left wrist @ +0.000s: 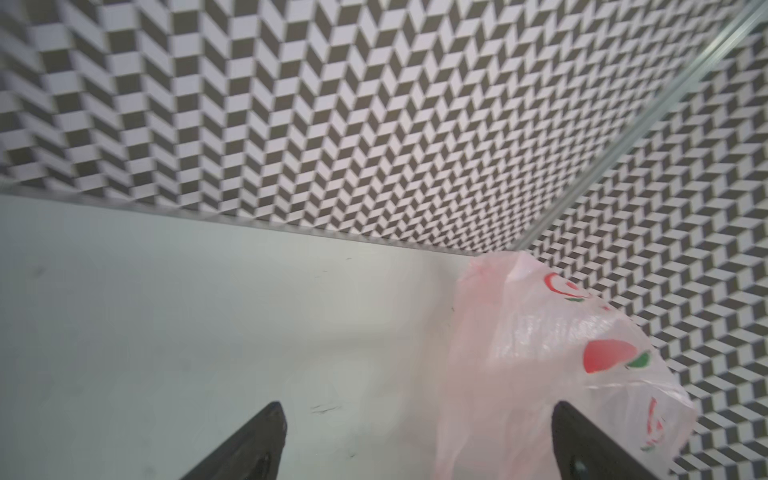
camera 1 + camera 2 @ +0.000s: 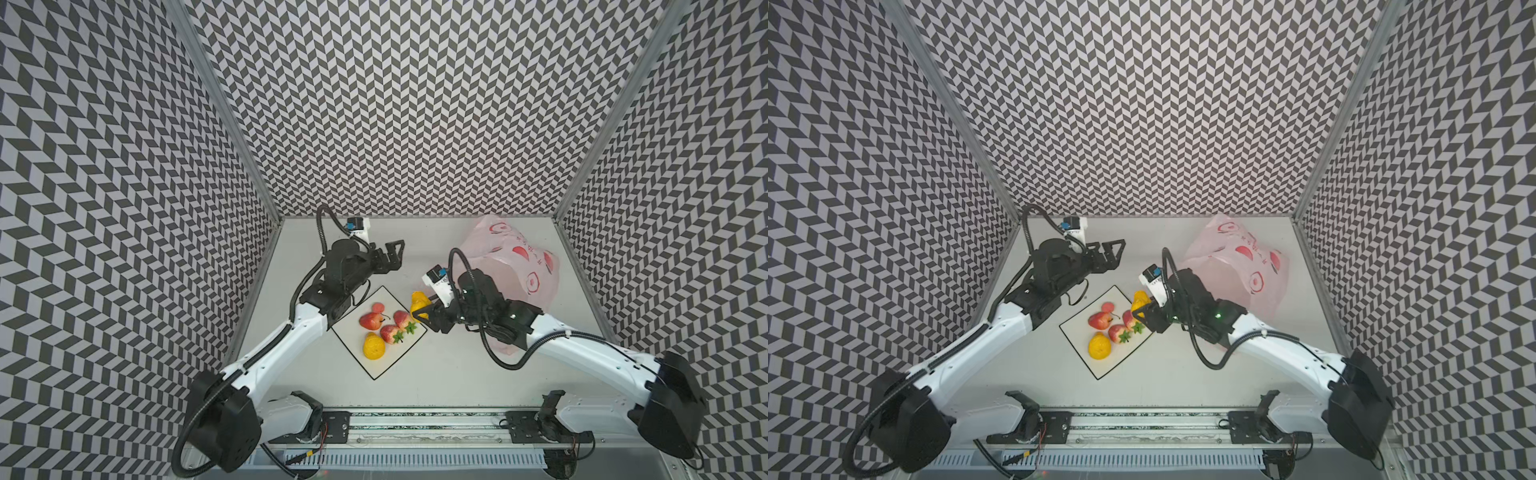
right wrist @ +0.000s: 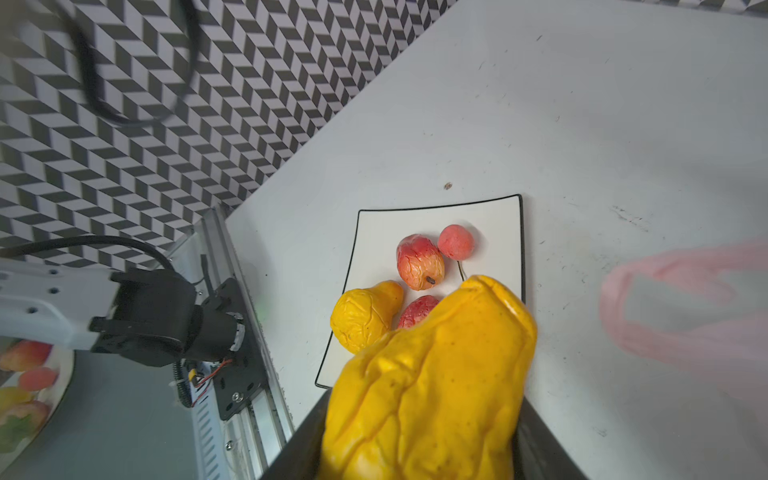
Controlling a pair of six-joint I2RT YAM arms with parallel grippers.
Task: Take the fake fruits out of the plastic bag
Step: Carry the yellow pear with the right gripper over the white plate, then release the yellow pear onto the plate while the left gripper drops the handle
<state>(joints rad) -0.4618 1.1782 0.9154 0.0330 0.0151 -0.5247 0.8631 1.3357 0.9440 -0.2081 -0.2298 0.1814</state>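
Observation:
I need to use my right gripper to set the ridged yellow fake fruit down between the small pink ball and the red fake fruits [image 2: 387, 314] [image 3: 469, 280].
My right gripper [image 2: 422, 312] [image 3: 419, 436] is shut on a ridged yellow fake fruit [image 2: 418, 304] [image 2: 1139, 302] [image 3: 428, 386], held above the right corner of the white plate [image 2: 374, 368] [image 3: 374, 232]. Several other fake fruits lie on the plate: a yellow one [image 2: 373, 345] [image 3: 361, 316], red ones [image 2: 370, 320] [image 2: 390, 333] and a small pink ball [image 2: 377, 307] [image 3: 456, 242]. The pale pink plastic bag [image 2: 515, 266] [image 2: 1246, 266] [image 1: 540, 353] lies slumped at the back right. Left of the bag, my left gripper [image 2: 397, 249] [image 2: 1115, 251] [image 1: 417, 415] hangs open and empty.
Patterned walls close in the table on three sides. A metal rail [image 2: 415, 419] with the arm mounts runs along the front edge. The right arm's black cable loop [image 2: 498, 357] hangs over the table near the bag.

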